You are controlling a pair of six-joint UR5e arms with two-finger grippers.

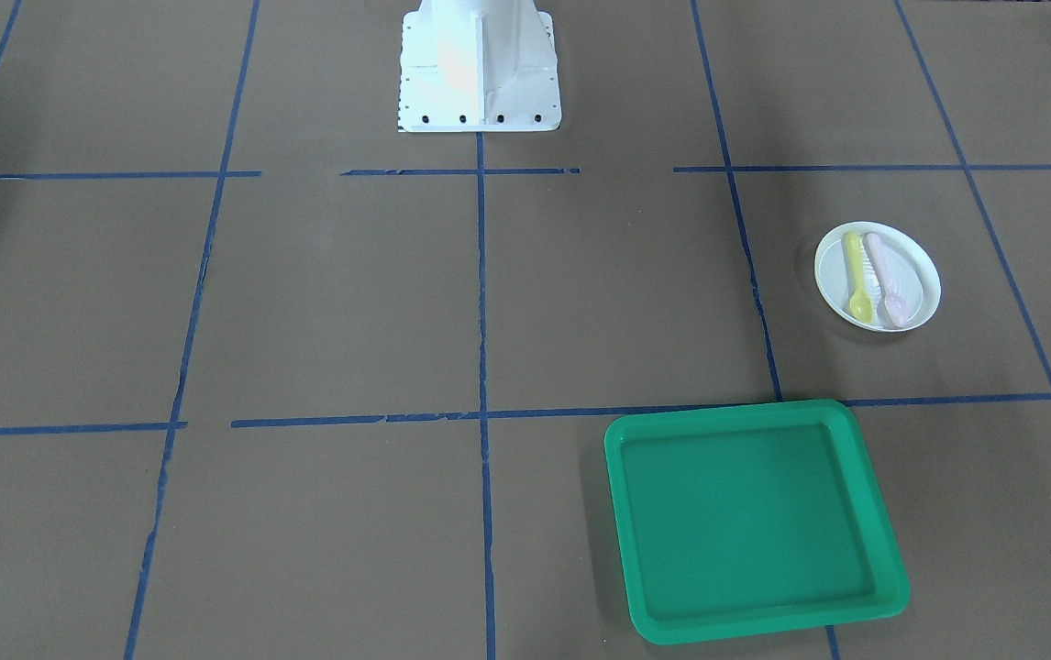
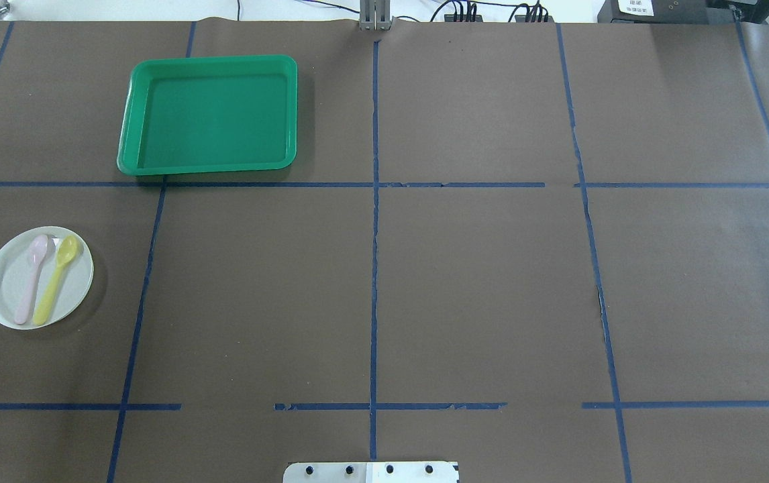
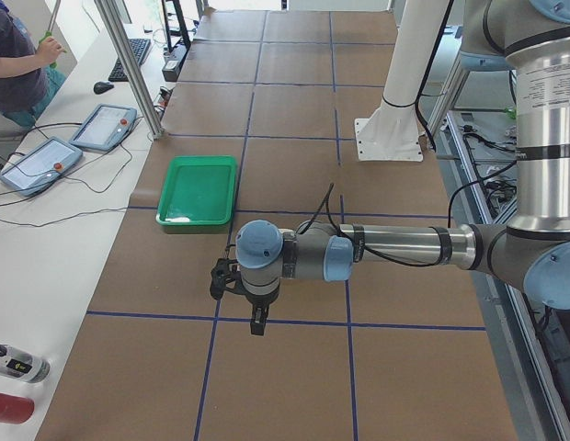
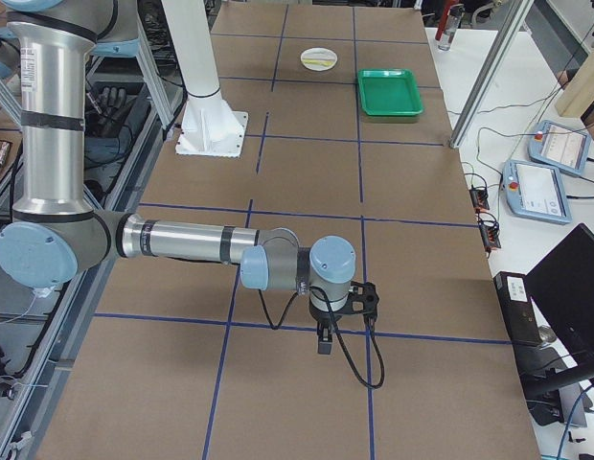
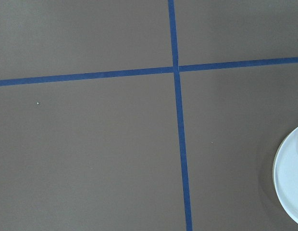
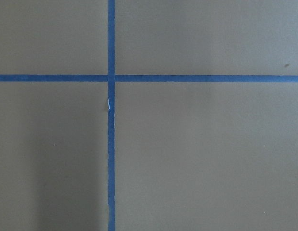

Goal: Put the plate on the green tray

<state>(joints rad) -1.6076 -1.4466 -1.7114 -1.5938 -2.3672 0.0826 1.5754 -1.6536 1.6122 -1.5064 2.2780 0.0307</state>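
My left gripper should go next to the small white plate and close on the plate's rim [image 1: 937,285] [image 5: 274,174] beside the pink spoon, across from the yellow spoon.
The small white plate [image 2: 9,285] lies on the brown table on my left side and bears a pink spoon [image 2: 31,278] and a yellow spoon [image 2: 56,278]. It also shows in the front view [image 1: 915,275] and the right side view [image 4: 322,57], and its rim is at the right edge of the left wrist view [image 5: 291,183]. The green tray [image 2: 210,168] sits empty farther out, apart from the plate, and shows in the front view [image 1: 755,623]. My left gripper [image 3: 257,323] hangs over the table, and my right gripper [image 4: 323,343] does too. I cannot tell whether either is open or shut.
The white robot base [image 1: 478,69] stands at the table's near middle. Blue tape lines [image 2: 374,201] grid the brown paper. Control pendants [image 3: 106,126] and a metal post [image 3: 129,64] stand on the white bench past the tray. A person [image 3: 18,64] is beside them.
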